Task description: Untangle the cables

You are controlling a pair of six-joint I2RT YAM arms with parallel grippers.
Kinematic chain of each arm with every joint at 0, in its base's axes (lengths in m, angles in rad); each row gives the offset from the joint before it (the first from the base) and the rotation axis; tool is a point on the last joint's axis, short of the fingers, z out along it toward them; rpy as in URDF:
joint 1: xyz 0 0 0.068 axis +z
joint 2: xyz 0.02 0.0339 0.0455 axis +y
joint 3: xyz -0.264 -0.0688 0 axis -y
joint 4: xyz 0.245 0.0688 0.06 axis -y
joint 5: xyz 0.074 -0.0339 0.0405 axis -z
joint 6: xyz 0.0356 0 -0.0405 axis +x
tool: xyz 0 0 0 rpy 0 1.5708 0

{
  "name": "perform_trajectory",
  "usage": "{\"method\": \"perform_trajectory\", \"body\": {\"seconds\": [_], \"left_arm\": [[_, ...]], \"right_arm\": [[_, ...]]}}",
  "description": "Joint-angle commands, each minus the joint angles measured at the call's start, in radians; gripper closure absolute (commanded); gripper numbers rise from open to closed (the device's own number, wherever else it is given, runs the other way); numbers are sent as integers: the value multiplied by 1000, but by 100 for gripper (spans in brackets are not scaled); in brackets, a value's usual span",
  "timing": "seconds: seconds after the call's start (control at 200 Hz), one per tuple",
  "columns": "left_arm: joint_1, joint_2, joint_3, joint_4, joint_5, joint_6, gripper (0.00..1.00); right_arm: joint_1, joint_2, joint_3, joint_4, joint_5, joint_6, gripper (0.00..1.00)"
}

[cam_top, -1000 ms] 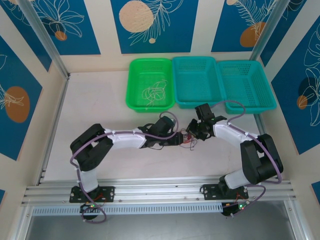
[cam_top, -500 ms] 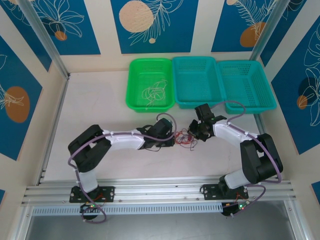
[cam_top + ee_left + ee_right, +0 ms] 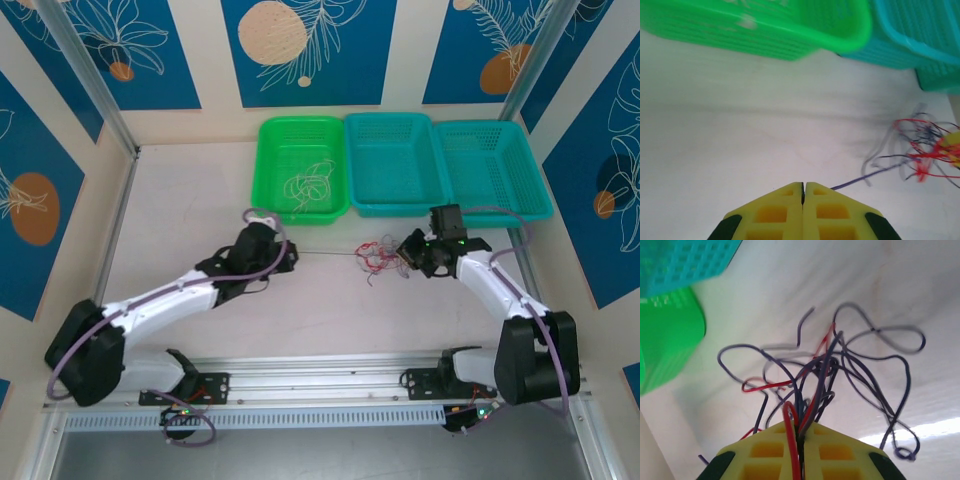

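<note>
The purple cable is taut from my left gripper to the bunched tangle; that gripper should open and take it closer to the tangle (image 3: 348,254).
The cables form a small red and dark purple tangle (image 3: 378,257) on the table in front of the baskets. My right gripper (image 3: 406,252) is at the tangle's right side. In the right wrist view it (image 3: 800,427) is shut on several red and purple strands of the tangle (image 3: 840,365). My left gripper (image 3: 289,254) is well to the left, its jaws (image 3: 803,186) pressed together. One purple cable (image 3: 865,176) runs from its tip, stretched almost straight (image 3: 325,253), across to the tangle (image 3: 922,150).
A green basket (image 3: 262,170) at the back holds thin beige wires (image 3: 310,182). Two teal baskets (image 3: 395,205) (image 3: 535,180) stand to its right. The green basket's wall (image 3: 765,35) is close ahead of the left gripper.
Both grippers closed at the tangle. The left arm then swung left, drawing one purple cable out straight, while the right gripper shifted right with the rest of the tangle.
</note>
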Motion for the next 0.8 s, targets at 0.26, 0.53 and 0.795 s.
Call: {"method": "perform_trajectory", "body": {"seconds": [0.26,0.53,0.795], "left_arm": [[83,-85,-149,-78,-100,83,100],[128,-248,-191,-236,-352,84,100],[160,-220,-251,-207,-279,110,100]], "right_arm": [[-75,-32,-50,-65,100,-24,84],[-142,-88,-51,-106,118,-31,91],[-67,-84,-68,-42,87,-43,89]]}}
